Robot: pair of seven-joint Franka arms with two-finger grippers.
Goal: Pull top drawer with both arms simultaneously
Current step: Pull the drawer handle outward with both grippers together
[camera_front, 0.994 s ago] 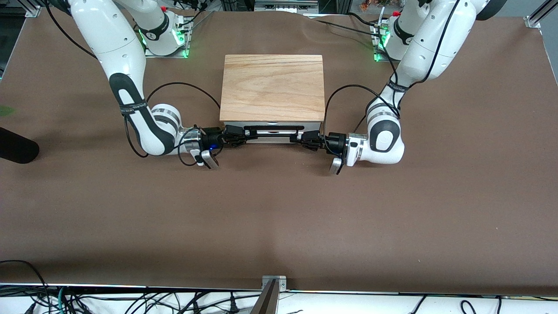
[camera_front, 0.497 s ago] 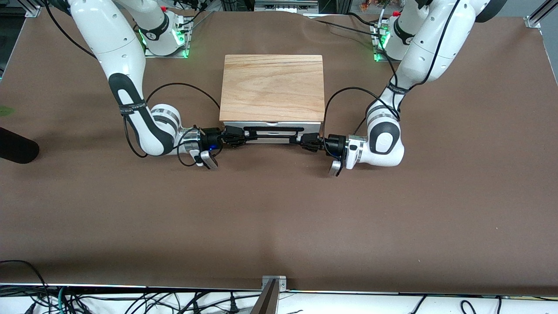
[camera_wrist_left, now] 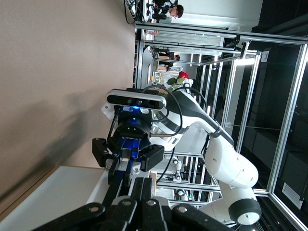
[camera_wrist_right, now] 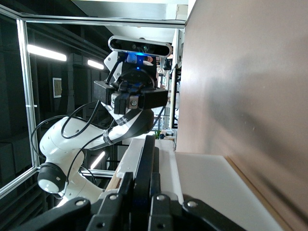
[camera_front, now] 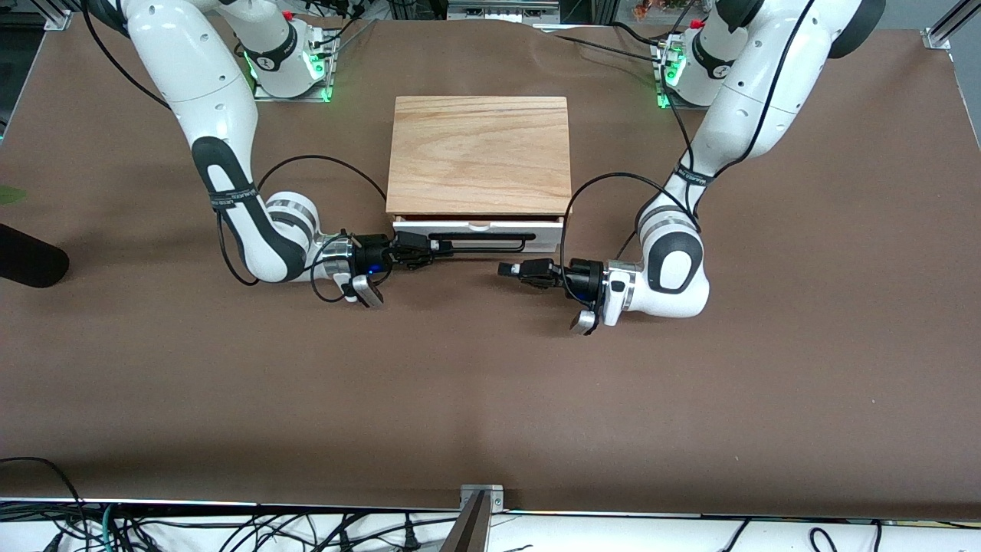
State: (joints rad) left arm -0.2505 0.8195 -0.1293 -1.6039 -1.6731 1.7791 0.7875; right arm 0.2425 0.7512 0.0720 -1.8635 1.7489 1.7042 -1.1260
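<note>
I will open my left gripper, shut before the black bar handle, and take the handle's loose end (camera_front: 526, 242) before both arms pull.
The top drawer (camera_front: 548, 239) shows its white front a little way out from under the wood-topped cabinet (camera_front: 479, 153). Its black bar handle (camera_front: 490, 247) runs across that front. My right gripper (camera_front: 435, 245) is shut on the handle's end toward the right arm; in the right wrist view (camera_wrist_right: 142, 178) the bar (camera_wrist_right: 148, 149) passes between its fingers. My left gripper (camera_front: 503, 269) is off the handle, over the brown table in front of the drawer. Its fingers are pressed together on nothing (camera_wrist_left: 142, 183). The drawer's inside is hidden.
The brown table (camera_front: 490, 399) spreads wide on the front-camera side of the drawer. A dark rounded object (camera_front: 31, 264) lies at the front view's left edge. Black cables loop from both wrists beside the cabinet. A metal bracket (camera_front: 481, 494) sits at the table's nearest edge.
The drawer has come out slightly. My left gripper has slipped off the handle, shut completely and moved toward the front camera. My right gripper stays on the handle and moved with it.
</note>
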